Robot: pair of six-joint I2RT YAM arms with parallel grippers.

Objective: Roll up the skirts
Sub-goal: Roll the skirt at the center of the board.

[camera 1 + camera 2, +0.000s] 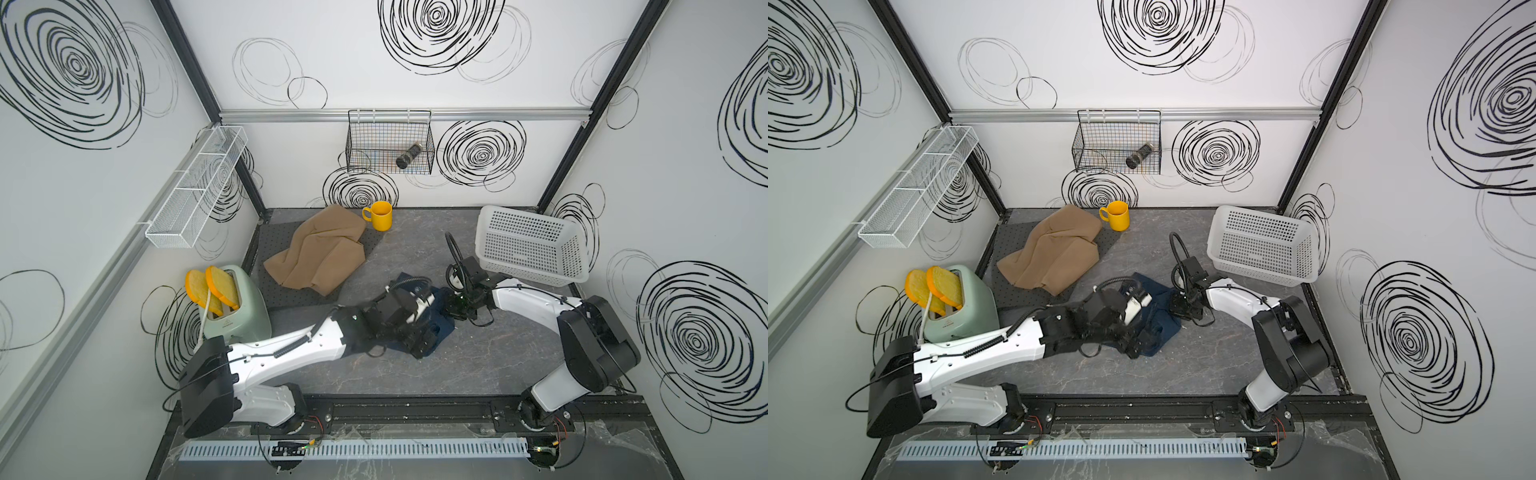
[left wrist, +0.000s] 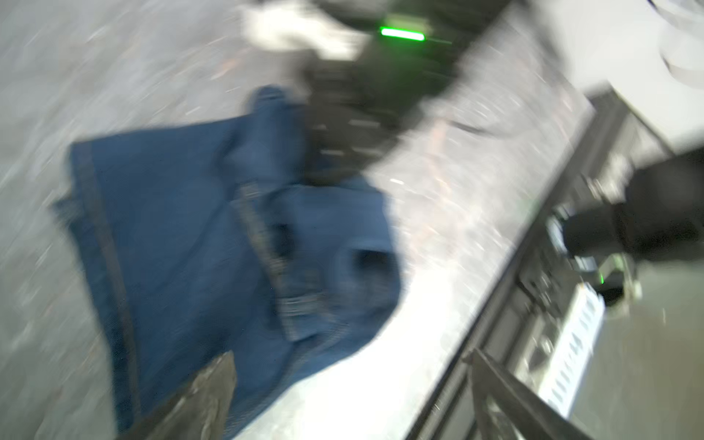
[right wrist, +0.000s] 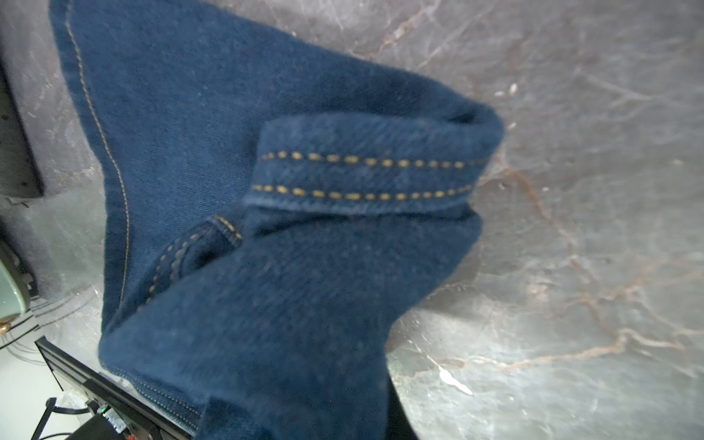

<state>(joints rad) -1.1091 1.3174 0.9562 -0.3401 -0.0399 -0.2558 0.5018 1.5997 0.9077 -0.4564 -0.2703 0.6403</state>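
Observation:
The denim skirt's pocket layer is bunched up beside my right gripper, so my left gripper needs to grab the skirt's near edge (image 2: 253,407) and pull it smooth before rolling.
The dark blue denim skirt (image 1: 441,326) (image 1: 1163,328) lies crumpled at the table's middle, partly hidden by both arms. My right gripper (image 1: 453,311) is at its right edge, shut on a raised fold of the denim (image 3: 304,285), which covers the jaws. My left gripper (image 1: 424,338) (image 2: 350,354) hovers over the skirt's near edge (image 2: 183,213), open and holding nothing; that view is motion-blurred. The tan-brown skirt (image 1: 320,253) lies loose at the back left. It rests on the flat dark grey dotted mat (image 1: 272,245).
A yellow mug (image 1: 380,215) stands to the right of the tan skirt. A white plastic basket (image 1: 528,245) sits tilted at the back right. A green toaster (image 1: 239,311) with toast stands at the left. A black wire basket (image 1: 388,141) and a white wire shelf (image 1: 195,187) hang on the walls.

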